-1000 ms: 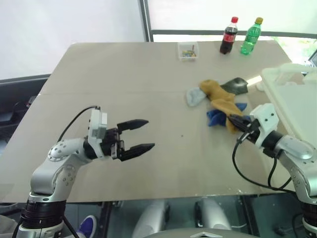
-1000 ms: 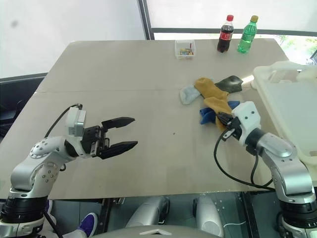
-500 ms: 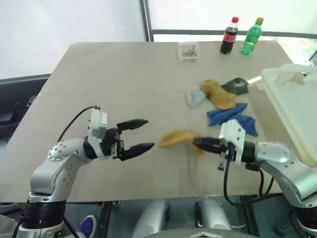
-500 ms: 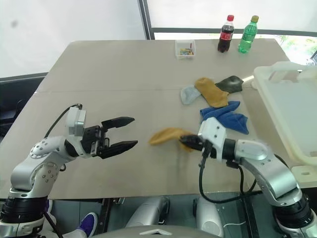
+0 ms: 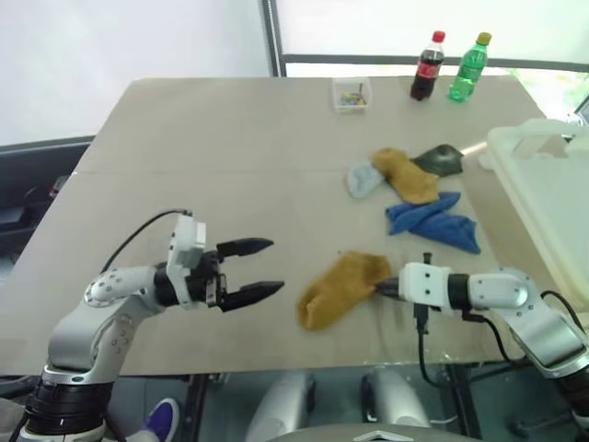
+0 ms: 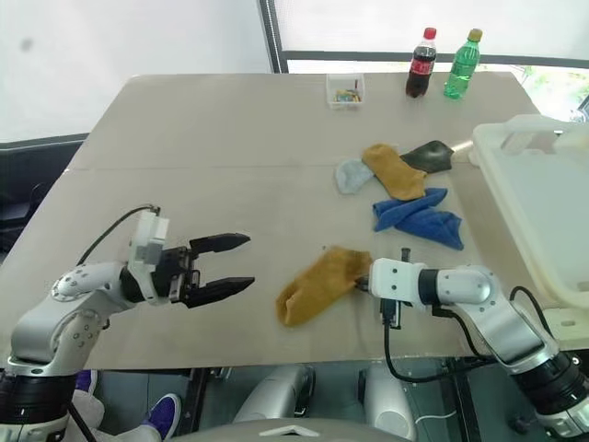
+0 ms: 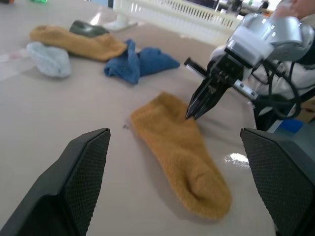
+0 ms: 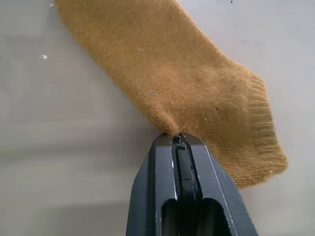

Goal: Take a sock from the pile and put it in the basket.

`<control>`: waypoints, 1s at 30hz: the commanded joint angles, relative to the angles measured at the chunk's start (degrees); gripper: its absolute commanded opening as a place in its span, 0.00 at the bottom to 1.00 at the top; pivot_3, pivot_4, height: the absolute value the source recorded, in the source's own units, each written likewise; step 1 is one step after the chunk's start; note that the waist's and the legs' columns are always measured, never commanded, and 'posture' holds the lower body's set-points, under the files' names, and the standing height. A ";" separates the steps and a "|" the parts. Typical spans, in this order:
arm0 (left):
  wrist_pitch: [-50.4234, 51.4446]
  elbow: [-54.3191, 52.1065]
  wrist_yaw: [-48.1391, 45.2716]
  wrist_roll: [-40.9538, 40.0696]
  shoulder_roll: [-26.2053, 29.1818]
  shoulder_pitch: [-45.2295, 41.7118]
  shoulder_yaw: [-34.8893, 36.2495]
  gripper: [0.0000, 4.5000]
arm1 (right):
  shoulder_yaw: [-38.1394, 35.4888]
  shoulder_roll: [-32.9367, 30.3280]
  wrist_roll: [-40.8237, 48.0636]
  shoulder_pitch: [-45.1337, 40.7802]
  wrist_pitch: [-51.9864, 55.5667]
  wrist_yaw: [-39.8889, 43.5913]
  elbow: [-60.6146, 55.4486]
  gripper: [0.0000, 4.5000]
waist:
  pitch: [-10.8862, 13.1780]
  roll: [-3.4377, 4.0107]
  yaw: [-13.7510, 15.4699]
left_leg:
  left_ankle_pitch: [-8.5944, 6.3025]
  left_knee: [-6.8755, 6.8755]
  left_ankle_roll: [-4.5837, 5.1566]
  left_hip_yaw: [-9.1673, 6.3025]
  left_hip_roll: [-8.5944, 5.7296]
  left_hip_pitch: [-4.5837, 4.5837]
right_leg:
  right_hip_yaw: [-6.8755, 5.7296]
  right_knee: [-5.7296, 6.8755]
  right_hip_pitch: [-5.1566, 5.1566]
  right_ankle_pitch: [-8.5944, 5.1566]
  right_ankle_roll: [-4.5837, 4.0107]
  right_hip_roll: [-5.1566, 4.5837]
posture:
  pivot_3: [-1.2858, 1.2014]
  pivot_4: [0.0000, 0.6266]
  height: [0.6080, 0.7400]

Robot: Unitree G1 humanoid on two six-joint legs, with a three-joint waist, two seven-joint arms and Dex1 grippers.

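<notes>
The slanted mustard-yellow sock's side edge is in my right gripper, which should open and take the cuff [image 8: 268, 135] before straightening the sock.
A mustard-yellow sock [image 5: 339, 287] lies flat on the tan table near its front edge. My right gripper [image 5: 380, 288] is shut on its long side edge, and the right wrist view shows the fabric pinched at the closed tips [image 8: 176, 137]. The pile [image 5: 412, 189] sits behind it: another mustard sock, a royal blue one [image 5: 433, 221], a pale one [image 5: 362, 179] and a dark one [image 5: 440, 158]. My left gripper [image 5: 274, 267] hovers open and empty to the left of the held sock, pointing at it. The off-white basket [image 5: 543, 175] stands at the right edge.
At the table's far side stand a small clear box [image 5: 350, 94], a cola bottle [image 5: 425, 66] and a green bottle [image 5: 467, 67]. The table's front edge [image 5: 276, 368] runs just below both grippers.
My right gripper pulled the mustard sock out of the pile, leftward and toward the front edge, and lowered it until it lies flat. The left gripper sank slightly, still open.
</notes>
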 commanded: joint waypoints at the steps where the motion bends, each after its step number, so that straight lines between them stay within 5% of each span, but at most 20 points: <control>1: -1.99 0.28 1.35 3.97 0.73 -0.95 -1.44 1.00 | -0.47 -1.56 1.80 2.53 5.19 1.43 -6.49 0.02 | 0.00 0.00 0.15 | -0.01 0.00 0.01 0.00 -0.01 -0.02 | 0.00 -0.02 0.00 0.00 0.00 -0.01 | 0.52 0.24 1.00; 5: -3.86 2.04 1.40 6.06 -0.24 -2.66 -2.65 1.00 | -1.96 0.64 5.56 3.30 15.31 -1.59 -13.17 0.02 | 0.00 0.00 0.22 | -0.02 0.00 0.02 0.00 0.02 -0.02 | 0.01 -0.01 -0.01 0.00 0.00 0.00 | 0.52 0.24 1.00; 12: -9.83 6.55 0.80 12.93 -1.08 -7.56 -7.84 1.00 | -2.77 0.50 5.83 3.36 18.03 -3.32 -15.06 0.02 | 0.00 0.00 0.81 | -0.03 0.02 0.03 0.01 0.02 0.00 | 0.01 -0.02 0.02 0.08 0.02 0.02 | 0.52 0.24 1.00; 15: -14.03 9.66 1.32 17.22 -2.80 -9.57 -11.17 1.00 | -4.04 0.19 5.06 3.64 16.89 -4.49 -15.19 0.22 | 0.00 0.00 0.85 | -0.02 0.02 0.03 0.01 0.02 -0.01 | 0.00 -0.03 0.02 0.09 0.02 0.02 | 0.52 0.24 1.00; 21: -18.14 12.97 1.65 19.72 -5.97 -10.19 -13.67 1.00 | -12.59 1.73 10.97 8.71 18.98 -6.30 -18.82 0.87 | 0.00 -0.01 0.81 | -0.02 0.02 0.02 0.03 0.02 -0.02 | 0.03 -0.02 -0.01 0.09 0.03 0.03 | 0.52 0.24 1.00; 25: -20.52 14.43 2.43 19.86 -7.67 -10.98 -13.27 1.00 | -20.45 4.54 18.67 11.25 19.71 -7.08 -21.82 0.87 | 0.00 0.00 0.74 | -0.02 0.03 0.03 0.02 0.03 -0.01 | 0.03 -0.01 0.02 0.10 0.04 0.04 | 0.52 0.24 1.00; 30: -19.53 14.92 -0.97 17.37 -8.38 -11.69 -13.79 1.00 | -18.99 5.20 18.81 10.13 19.02 -8.17 -20.60 0.50 | -0.01 0.00 0.73 | -0.02 0.06 0.04 0.03 0.03 0.03 | 0.02 0.00 0.04 0.15 0.08 0.05 | 0.52 0.24 1.00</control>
